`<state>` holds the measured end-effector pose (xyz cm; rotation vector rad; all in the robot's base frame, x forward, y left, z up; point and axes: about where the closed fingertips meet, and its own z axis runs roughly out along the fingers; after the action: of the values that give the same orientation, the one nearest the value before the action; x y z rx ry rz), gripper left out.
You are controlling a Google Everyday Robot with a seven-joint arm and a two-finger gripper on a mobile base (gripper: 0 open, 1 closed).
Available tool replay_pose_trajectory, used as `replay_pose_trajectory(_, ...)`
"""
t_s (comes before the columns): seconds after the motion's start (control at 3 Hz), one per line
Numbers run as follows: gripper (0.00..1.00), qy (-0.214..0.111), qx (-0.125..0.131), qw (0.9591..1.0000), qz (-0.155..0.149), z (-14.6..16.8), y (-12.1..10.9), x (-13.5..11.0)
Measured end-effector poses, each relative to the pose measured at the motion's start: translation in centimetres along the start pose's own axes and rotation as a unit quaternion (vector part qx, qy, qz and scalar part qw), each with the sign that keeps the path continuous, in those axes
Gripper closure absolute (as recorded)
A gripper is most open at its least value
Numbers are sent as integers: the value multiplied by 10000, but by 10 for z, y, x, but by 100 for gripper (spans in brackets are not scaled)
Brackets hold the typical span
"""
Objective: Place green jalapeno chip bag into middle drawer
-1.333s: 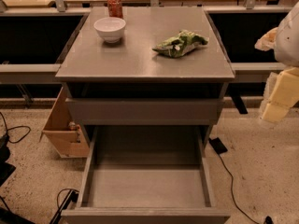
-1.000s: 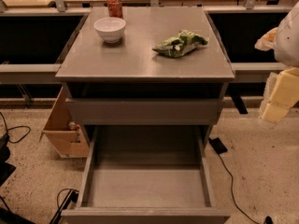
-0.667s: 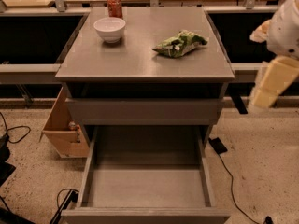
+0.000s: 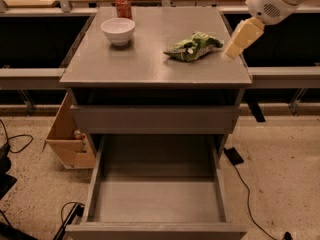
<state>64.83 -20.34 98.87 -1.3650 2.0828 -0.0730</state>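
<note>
I need to close my gripper on the wrinkled middle (image 4: 191,48) of the green jalapeno chip bag, between the bag's two ends.
The green jalapeno chip bag (image 4: 193,46) lies wrinkled on the right half of the grey cabinet top (image 4: 150,66). My gripper (image 4: 232,52), cream-coloured under a white arm, hangs just right of the bag at the top's right edge, close to it and not touching it. The middle drawer (image 4: 156,204) is pulled out at the bottom of the cabinet, a wide grey tray with low side walls and a bare floor. A plain grey closed drawer front (image 4: 155,119) sits above it.
A white bowl (image 4: 118,30) and a red can (image 4: 123,5) stand at the back left of the cabinet top. A cardboard box (image 4: 67,136) leans on the floor left of the cabinet. Cables (image 4: 245,184) run over the floor on both sides.
My gripper has moved left and back from the right of the cabinet to the top's right edge, beside the bag. The bag, bowl, can and drawer have not moved.
</note>
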Motion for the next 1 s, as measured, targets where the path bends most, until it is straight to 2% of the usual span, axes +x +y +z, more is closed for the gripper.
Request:
replay_pose_trajectory(0.33, 0, -350, 365, 9983, 284, 26, -37, -18)
replay_pose_trajectory(0.67, 0, -424, 441, 9976, 326, 31, -43, -22)
replay_pose_trajectory(1.0, 0, -619, 461, 9957, 505, 44, -47, -21)
